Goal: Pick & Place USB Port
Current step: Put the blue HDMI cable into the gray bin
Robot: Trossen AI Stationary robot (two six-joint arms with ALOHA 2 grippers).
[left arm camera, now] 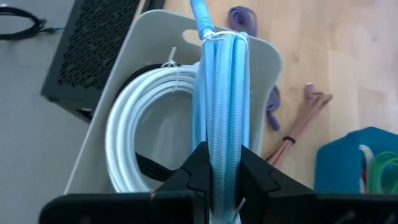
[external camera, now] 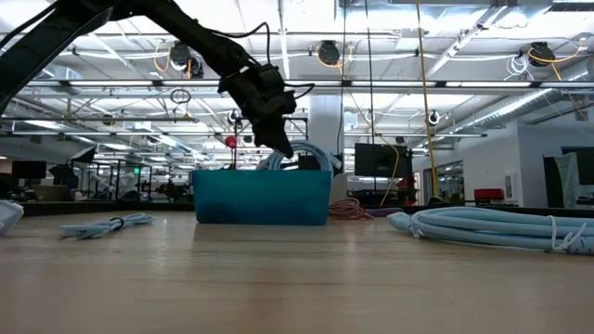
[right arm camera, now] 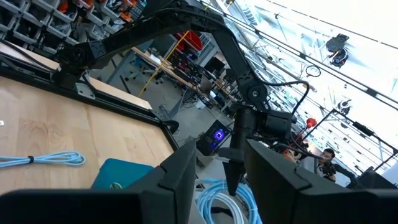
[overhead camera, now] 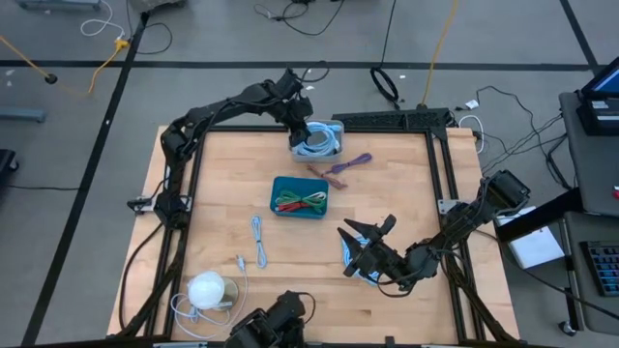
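The light blue bundled cable is standing on edge in the grey bin, so my left gripper needs to open, grip the bundled cable's near side [left arm camera: 225, 186] and lay it flat.
My left gripper [overhead camera: 302, 130] reaches to the table's far edge over a pale grey bin [overhead camera: 334, 129] and is shut on a light blue bundled cable [left arm camera: 221, 112]. A white coiled cable [left arm camera: 146, 124] lies in that bin [left arm camera: 155, 25]. In the low view the left gripper [external camera: 278, 139] points down behind the teal bin [external camera: 263, 197]. My right gripper [overhead camera: 366, 242] is open just right of the table's middle, above another light blue cable [overhead camera: 350, 256] that lies flat on the wood [external camera: 492, 227]. In the right wrist view its fingers stand a little apart [right arm camera: 227, 180]. My left gripper pinches the light blue bundled cable between its two fingers [left arm camera: 261, 177]; the bundle [left arm camera: 221, 149] runs on past the fingertips, along them. The fingers come from above, pointing down. The cable hangs below them over the grey bin, its tied end [left arm camera: 217, 37] near the bin's wall.
A teal bin [overhead camera: 300, 196] with green and red cables sits mid-table. A purple cable [overhead camera: 350, 162] and a pink cable [overhead camera: 321, 172] lie beside the grey bin. More light blue cables [overhead camera: 258, 240] and a white bundle [overhead camera: 206, 289] lie toward the near left corner.
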